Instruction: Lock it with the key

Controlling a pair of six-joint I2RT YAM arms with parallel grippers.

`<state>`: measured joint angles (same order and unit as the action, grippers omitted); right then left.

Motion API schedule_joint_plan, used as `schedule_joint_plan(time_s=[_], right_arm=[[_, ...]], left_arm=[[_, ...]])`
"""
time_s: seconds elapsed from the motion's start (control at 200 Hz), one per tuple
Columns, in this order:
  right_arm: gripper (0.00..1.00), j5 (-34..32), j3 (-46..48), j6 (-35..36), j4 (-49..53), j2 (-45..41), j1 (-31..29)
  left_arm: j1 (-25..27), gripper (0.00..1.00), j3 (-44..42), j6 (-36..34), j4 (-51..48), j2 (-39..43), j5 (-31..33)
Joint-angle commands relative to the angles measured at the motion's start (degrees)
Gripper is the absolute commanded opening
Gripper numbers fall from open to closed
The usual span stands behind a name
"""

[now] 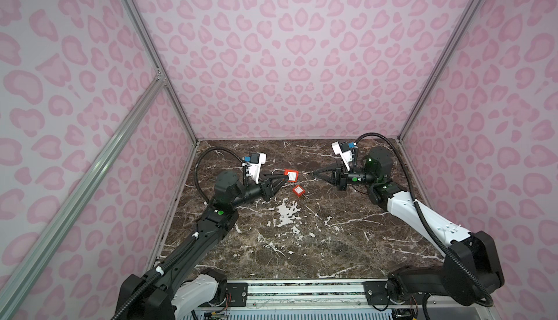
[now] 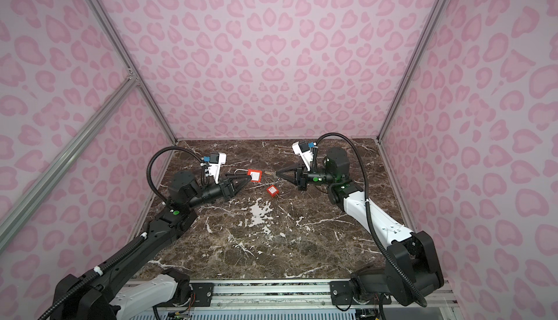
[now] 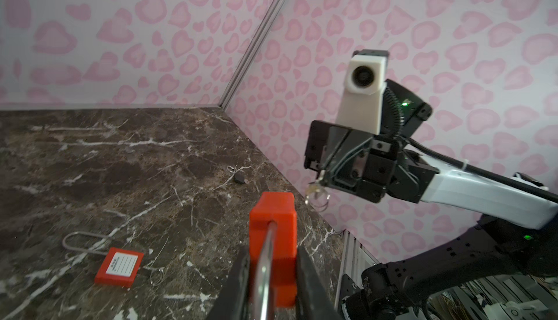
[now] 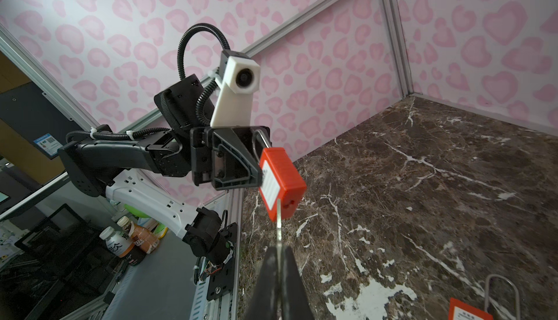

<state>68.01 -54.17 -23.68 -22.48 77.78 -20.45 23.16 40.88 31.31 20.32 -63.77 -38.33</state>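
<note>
My left gripper is holding the red padlock. It will let go of the padlock on the big white patch of the marble table (image 1: 288, 217).
My left gripper (image 1: 284, 179) (image 3: 271, 262) is shut on a red padlock (image 1: 291, 175) (image 2: 254, 176) (image 3: 273, 222) and holds it above the table, its silver shackle (image 1: 275, 172) lying back along the fingers. My right gripper (image 1: 314, 175) (image 4: 279, 253) is shut on a thin metal key (image 1: 306, 173) (image 4: 278, 222). The key's blade points at the keyhole end of the held padlock (image 4: 282, 182). Both top views show a short gap between key and padlock. A key ring (image 3: 324, 197) dangles under the right gripper (image 3: 320, 178).
A second red padlock (image 1: 298, 190) (image 2: 272, 190) (image 3: 119, 265) lies flat on the marble table (image 1: 302, 243), below and between the grippers. A small dark-headed key (image 3: 239, 177) lies farther back. Pink walls close three sides; a metal rail (image 1: 302, 291) runs along the front.
</note>
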Motion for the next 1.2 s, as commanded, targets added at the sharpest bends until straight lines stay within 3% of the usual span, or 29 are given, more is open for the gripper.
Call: schedule_joint_plan(time_s=[0.0,0.28,0.615,1.195], right_arm=[[0.00,-3.2,0.9,1.7,1.8,-0.8,0.6],[0.00,-8.4,3.6,2.9,3.3,-2.5,2.6],[0.00,-9.5,4.5,2.9,3.4,-2.3,2.7],[0.00,-10.0,6.1,2.9,3.8,-2.9,2.7]], left_arm=[[0.0,0.03,0.1,-3.8,-5.3,-2.9,1.7],[0.0,0.03,0.5,-7.1,-15.2,-11.6,-0.4],[0.0,0.03,-1.9,-8.8,-16.1,-17.5,-4.3],[0.1,0.02,0.6,-12.7,-23.1,-27.6,-1.6]])
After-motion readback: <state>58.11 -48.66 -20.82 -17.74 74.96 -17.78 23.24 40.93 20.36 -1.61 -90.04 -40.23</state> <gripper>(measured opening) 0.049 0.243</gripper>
